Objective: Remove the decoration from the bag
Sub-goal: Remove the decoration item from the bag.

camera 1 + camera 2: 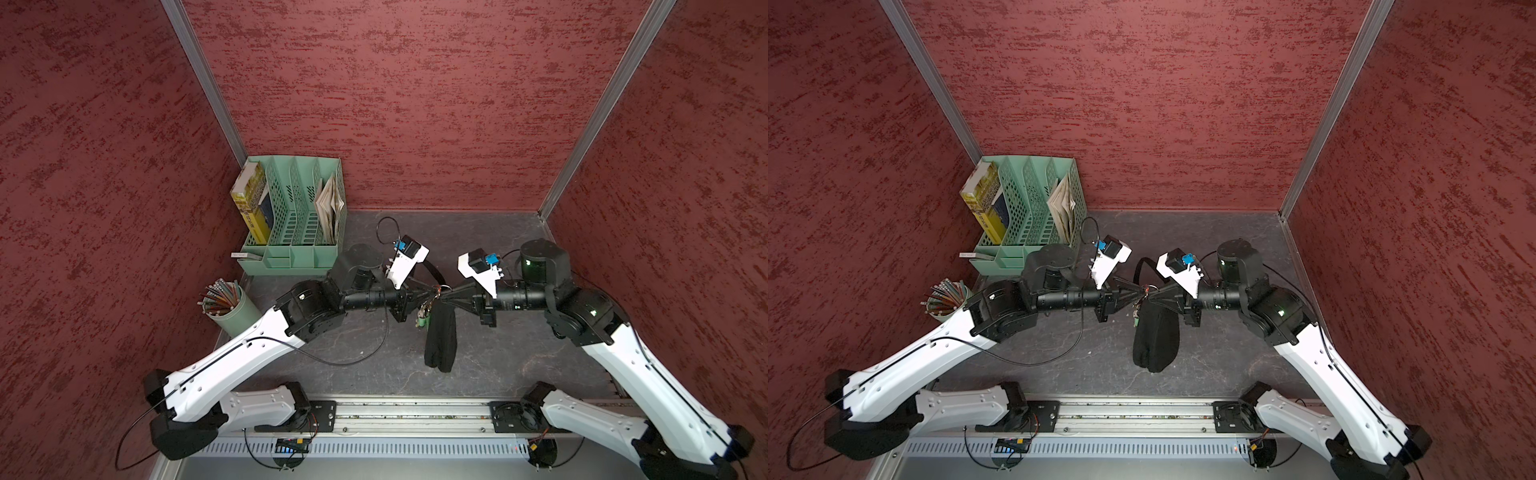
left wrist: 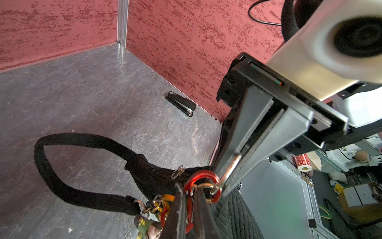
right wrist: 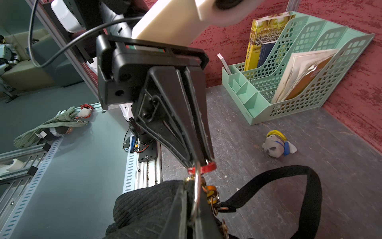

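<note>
Next, my left gripper releases the decoration's red carabiner on the grey table (image 1: 389,321) between the black bag and the pen cup. The decoration now dangles beside the black bag.
The black bag (image 1: 441,336) (image 1: 1156,336) hangs above the table from both grippers, which meet tip to tip. Its strap (image 2: 62,165) (image 3: 289,186) loops out above the table, toward the back. The decoration (image 2: 146,225), a small green and brown figure on gold and orange rings, dangles beside the bag at its top end (image 1: 424,318). My left gripper (image 2: 188,187) (image 1: 436,293) is shut on the decoration's red carabiner (image 2: 215,182). My right gripper (image 3: 193,186) (image 1: 446,296) is shut on a silver ring (image 3: 195,198) that links to the carabiner.
A green file organizer (image 1: 295,216) with books stands at the back left. Near it, under the left arm, is a pen cup (image 1: 226,303). A black stapler (image 2: 180,103) lies by the right wall. A small grey plush figure (image 3: 277,144) lies near the organizer.
</note>
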Motion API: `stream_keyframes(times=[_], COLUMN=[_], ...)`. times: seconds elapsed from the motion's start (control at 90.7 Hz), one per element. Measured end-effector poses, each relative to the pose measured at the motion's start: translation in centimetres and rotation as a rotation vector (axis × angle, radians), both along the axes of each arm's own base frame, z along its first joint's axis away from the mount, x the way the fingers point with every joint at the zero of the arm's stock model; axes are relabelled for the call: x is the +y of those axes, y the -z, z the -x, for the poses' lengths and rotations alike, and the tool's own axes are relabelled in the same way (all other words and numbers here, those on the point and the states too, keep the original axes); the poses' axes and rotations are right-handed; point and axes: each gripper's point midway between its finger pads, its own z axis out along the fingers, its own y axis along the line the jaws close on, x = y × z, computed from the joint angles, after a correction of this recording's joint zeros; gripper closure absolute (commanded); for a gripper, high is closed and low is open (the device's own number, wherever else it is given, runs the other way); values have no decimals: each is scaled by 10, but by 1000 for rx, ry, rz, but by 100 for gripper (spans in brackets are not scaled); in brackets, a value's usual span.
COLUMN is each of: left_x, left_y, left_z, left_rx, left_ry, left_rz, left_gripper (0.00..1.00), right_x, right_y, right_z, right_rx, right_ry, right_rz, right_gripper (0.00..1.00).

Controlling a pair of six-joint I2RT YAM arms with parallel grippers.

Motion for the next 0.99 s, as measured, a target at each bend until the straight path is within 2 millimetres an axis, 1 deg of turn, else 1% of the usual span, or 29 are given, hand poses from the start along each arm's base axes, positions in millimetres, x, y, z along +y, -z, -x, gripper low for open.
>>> stream_keyframes(times=[0.132,0.298,0.452,0.518,0.606,0.705,0.871,0.992], left_x=[-2,-2,-6,-6,-7,-7,3,18], left_y=[5,5,-17,-22,-26,-24,-24,-18], left_z=[-1,1,-13,-18,-22,-26,-42,-60], left_rx=[48,81,53,53,56,60,50,38], left_ry=[-17,-26,-83,-108,-125,-138,-184,-237], left_rz=[-3,5,96,122,144,142,138,121], left_gripper=[100,100,100,100,100,100,100,100], right_x=[-1,-2,6,7,9,9,9,10], right_y=[4,5,9,9,9,9,9,13], right_z=[-2,-1,11,15,17,19,19,15], right_rx=[6,7,50,61,71,72,74,77], right_ry=[11,12,-68,-92,-111,-123,-122,-106], right_rz=[14,20,17,13,7,3,6,18], right_gripper=[100,100,100,100,100,100,100,100])
